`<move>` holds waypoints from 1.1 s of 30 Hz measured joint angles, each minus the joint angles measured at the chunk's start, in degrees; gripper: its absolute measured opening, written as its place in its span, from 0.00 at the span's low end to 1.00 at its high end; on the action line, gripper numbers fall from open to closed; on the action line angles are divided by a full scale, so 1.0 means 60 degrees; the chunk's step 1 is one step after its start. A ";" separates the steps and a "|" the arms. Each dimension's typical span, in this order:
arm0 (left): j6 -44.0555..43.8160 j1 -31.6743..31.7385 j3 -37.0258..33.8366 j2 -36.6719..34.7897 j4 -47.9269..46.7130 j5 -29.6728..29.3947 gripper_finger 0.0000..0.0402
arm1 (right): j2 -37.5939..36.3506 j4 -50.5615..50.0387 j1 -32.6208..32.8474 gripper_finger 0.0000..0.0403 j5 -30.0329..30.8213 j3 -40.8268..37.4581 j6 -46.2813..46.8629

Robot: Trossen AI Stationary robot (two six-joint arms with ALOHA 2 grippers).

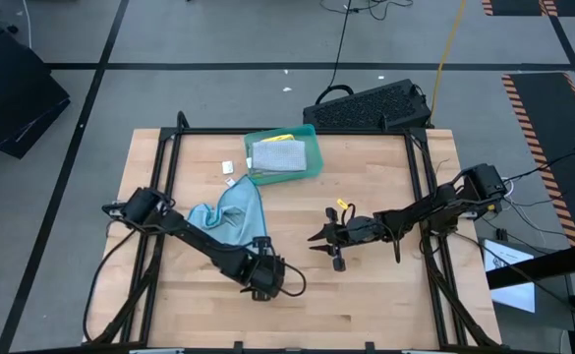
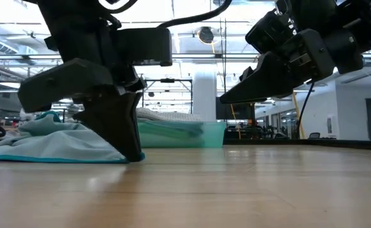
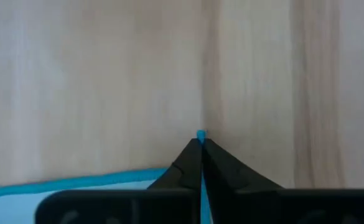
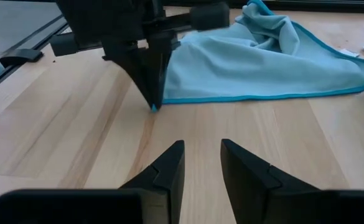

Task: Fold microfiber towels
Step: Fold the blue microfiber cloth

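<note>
The towel's corner will pass from my left gripper, as it lets go, into my right gripper's fingers, over the wood (image 1: 275, 254) beside the towel.
A light blue microfiber towel (image 1: 230, 214) lies crumpled on the wooden table, left of centre, and also shows in the low view (image 2: 52, 142) and the right wrist view (image 4: 256, 62). My left gripper (image 4: 154, 104) stands at the towel's near right corner, down at the tabletop, shut on it. My right gripper (image 1: 316, 243) hovers above the table right of centre, open with nothing between its fingers (image 4: 201, 152), pointing toward the left gripper. Folded towels (image 1: 279, 155) lie in the teal tray (image 1: 313, 147) at the far middle. My left gripper pinches the towel's corner (image 3: 200, 134) between its two fingertips, where the darker blue hem ends. The fingers come from above, slanting down. The corner sits at the tabletop (image 4: 154, 108), and the rest of the towel lies slack on the table behind the gripper.
Small white tags (image 1: 228, 167) lie beside the tray. A black keyboard-like object (image 1: 371, 106) sits beyond the table's far edge. Black frame rails (image 1: 420, 177) run along the table's sides. Bare wood stretches along the near part of the table.
</note>
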 joint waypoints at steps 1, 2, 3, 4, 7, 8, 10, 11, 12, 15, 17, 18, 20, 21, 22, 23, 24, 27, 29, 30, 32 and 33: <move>-0.0094 -0.0032 0.0001 -0.0105 -0.0049 -0.0158 0.03 | 0.0000 -0.0020 0.0000 0.24 0.0000 0.0000 0.0000; -0.0172 -0.0085 0.0041 -0.0255 -0.0104 -0.0366 0.02 | 0.0000 -0.0066 0.0000 0.24 0.0000 0.0000 0.0015; -0.0239 -0.0143 0.0130 -0.0403 -0.0116 -0.0578 0.01 | 0.0000 -0.0116 0.0000 0.24 0.0000 0.0000 0.0065; -0.0254 -0.0227 0.0216 -0.0577 -0.0044 -0.0766 0.01 | 0.0000 -0.0126 0.0000 0.24 0.0000 0.0000 0.0114; -0.0205 -0.0548 0.0375 -0.1125 -0.0067 -0.1467 0.01 | 0.0000 -0.0049 0.0058 0.24 -0.0039 0.0000 0.0032; -0.0132 -0.0643 0.0421 -0.1302 -0.0057 -0.1677 0.01 | 0.0000 -0.0055 0.0132 0.24 -0.0036 0.0000 -0.0130; 0.0059 -0.0819 0.0426 -0.1740 -0.0082 -0.2055 0.01 | 0.0000 0.0043 0.0340 0.24 -0.0036 -0.0007 -0.0534; 0.0150 -0.0896 0.0427 -0.1946 -0.0060 -0.2232 0.01 | 0.0000 0.0166 0.0471 0.25 -0.0006 -0.0007 -0.0734; 0.0226 -0.0949 0.0438 -0.2148 -0.0024 -0.2415 0.01 | 0.0000 0.0321 0.0600 0.25 0.0089 -0.0007 -0.0939; 0.0329 -0.1113 0.0441 -0.2670 -0.0027 -0.2891 0.01 | 0.0000 0.1108 0.0979 0.30 0.0844 -0.0005 -0.1493; 0.0340 -0.1143 0.0441 -0.2945 0.0112 -0.2923 0.01 | 0.0000 0.1580 0.1187 0.35 0.1279 0.0140 -0.1875; 0.0325 -0.1206 0.0441 -0.3061 0.0140 -0.2923 0.01 | 0.0000 0.1714 0.1263 0.39 0.1376 0.0293 -0.2107; 0.0354 -0.1280 0.0441 -0.3162 0.0341 -0.2931 0.01 | 0.0000 0.1694 0.1366 0.45 0.1480 0.0728 -0.2645; 0.0420 -0.1312 0.0441 -0.3163 0.0458 -0.2927 0.01 | 0.0000 0.1556 0.1386 0.48 0.1472 0.0977 -0.2882; 0.0533 -0.1359 0.0441 -0.3149 0.0528 -0.2923 0.01 | 0.0034 0.1433 0.1386 0.50 0.1461 0.1221 -0.3087; 0.0613 -0.1405 0.0437 -0.3136 0.0588 -0.2903 0.01 | 0.0082 0.1287 0.1366 0.52 0.1359 0.1477 -0.3265; 0.0670 -0.1452 0.0437 -0.3135 0.0697 -0.2866 0.01 | 0.0146 0.1121 0.1294 0.54 0.1111 0.1721 -0.3437; 0.0735 -0.1540 0.0437 -0.3142 0.0895 -0.2854 0.02 | 0.0492 0.0682 0.1027 0.54 0.0341 0.2447 -0.3624; 0.0791 -0.1602 0.0437 -0.3139 0.0992 -0.2850 0.02 | 0.0804 0.0372 0.0845 0.53 -0.0001 0.2819 -0.3760; 0.0872 -0.1642 0.0437 -0.3139 0.1073 -0.2851 0.02 | 0.0981 0.0335 0.0773 0.51 -0.0029 0.2956 -0.3832; 0.1143 -0.1727 0.0437 -0.3139 0.1257 -0.2851 0.01 | 0.1344 0.0327 0.0610 0.49 -0.0198 0.3190 -0.3946; 0.1285 -0.1773 0.0437 -0.3139 0.1304 -0.2851 0.01 | 0.1495 0.0325 0.0525 0.47 -0.0447 0.3305 -0.4017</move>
